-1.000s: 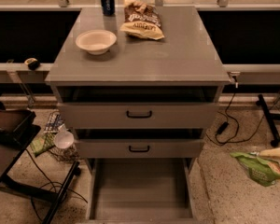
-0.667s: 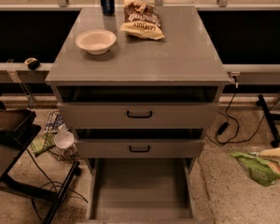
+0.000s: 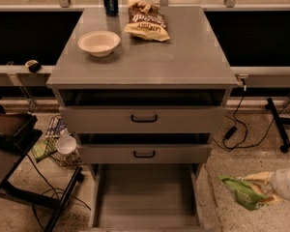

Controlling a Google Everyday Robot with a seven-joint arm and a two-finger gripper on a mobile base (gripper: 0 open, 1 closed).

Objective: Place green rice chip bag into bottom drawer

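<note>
I need to let go of the green rice chip bag near the middle of the bottom drawer's grey bottom (image 3: 156, 197).
The green rice chip bag (image 3: 242, 192) hangs low at the right of the camera view, to the right of the cabinet and above the speckled floor. My gripper (image 3: 282, 181) shows as a pale shape at the right edge, shut on the bag's right end. The bottom drawer (image 3: 145, 195) is pulled out, a wide flat grey tray with low side walls and nothing in it. It lies to the left of the bag and lower in the view.
Two upper grey drawers (image 3: 144, 118) (image 3: 144, 153) with black handles stand slightly open. On the cabinet top are a white bowl (image 3: 99, 42), a blue can (image 3: 110, 0) and a brown-and-yellow chip bag (image 3: 146, 21). Floor clutter (image 3: 58, 144) lies left, cables (image 3: 237, 129) right.
The gripper and the green bag have moved left and a little down, further into view and closer to the open bottom drawer. The cabinet and its objects have not moved.
</note>
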